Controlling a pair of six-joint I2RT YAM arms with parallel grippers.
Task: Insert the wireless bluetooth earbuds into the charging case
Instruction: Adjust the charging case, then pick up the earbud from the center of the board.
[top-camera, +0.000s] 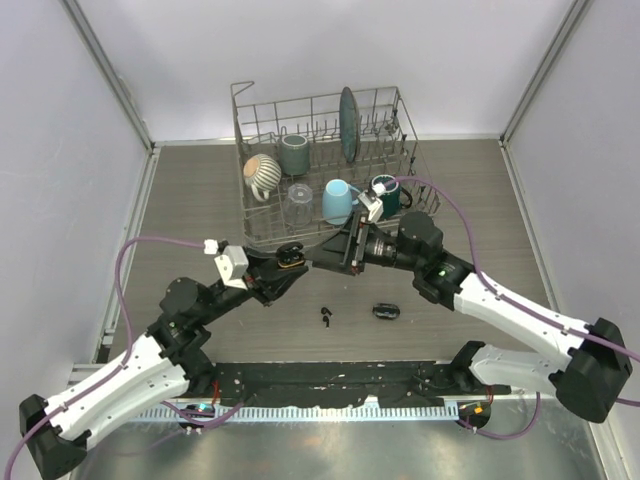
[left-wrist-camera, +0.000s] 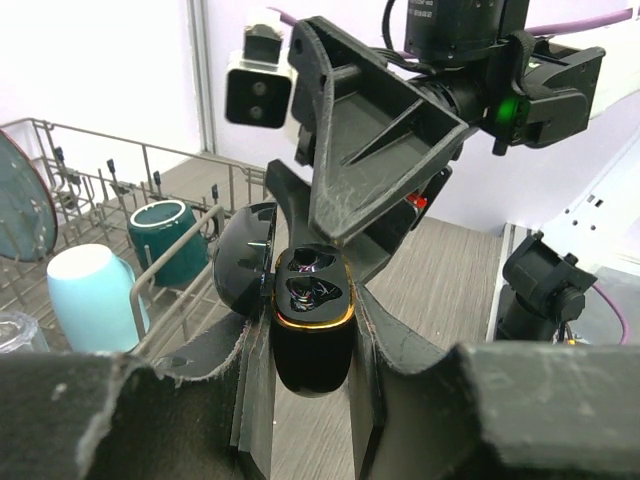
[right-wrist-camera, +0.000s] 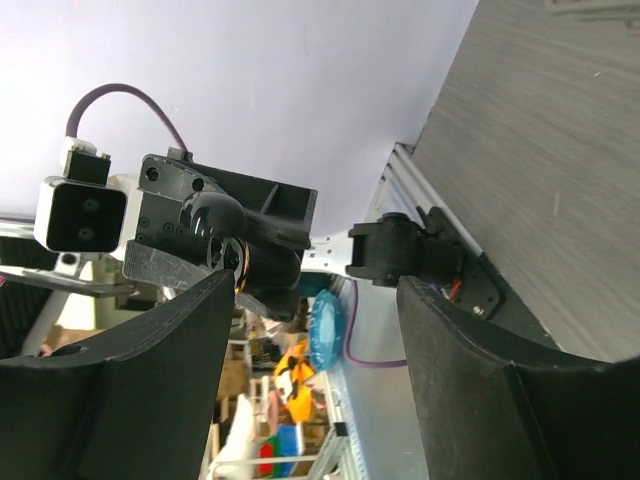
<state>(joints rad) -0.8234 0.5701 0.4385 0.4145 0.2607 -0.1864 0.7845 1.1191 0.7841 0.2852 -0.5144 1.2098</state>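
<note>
The black earbud nearer the dish rack (top-camera: 326, 311), beside the other loose earbud, should be next for my right gripper to go down to and close on.
My left gripper (top-camera: 285, 262) is shut on the charging case (left-wrist-camera: 312, 345), a black oval shell with a gold rim. It is held above the table with its lid (left-wrist-camera: 238, 268) swung open to the left. Two glossy dark wells (left-wrist-camera: 314, 290) show inside; I cannot tell whether earbuds sit in them. My right gripper (top-camera: 322, 257) is just to the right of the open case, its fingers (left-wrist-camera: 372, 170) spread, with nothing between them in the right wrist view (right-wrist-camera: 315, 290). Two tiny black earbuds lie on the table below.
A second black oval case (top-camera: 385, 311) lies shut on the table, right of the loose earbuds. Just behind both grippers stands a wire dish rack (top-camera: 262, 232) with a light blue cup (top-camera: 337, 200), a teal mug (top-camera: 386, 195), a striped cup (top-camera: 263, 172) and a plate (top-camera: 348, 122).
</note>
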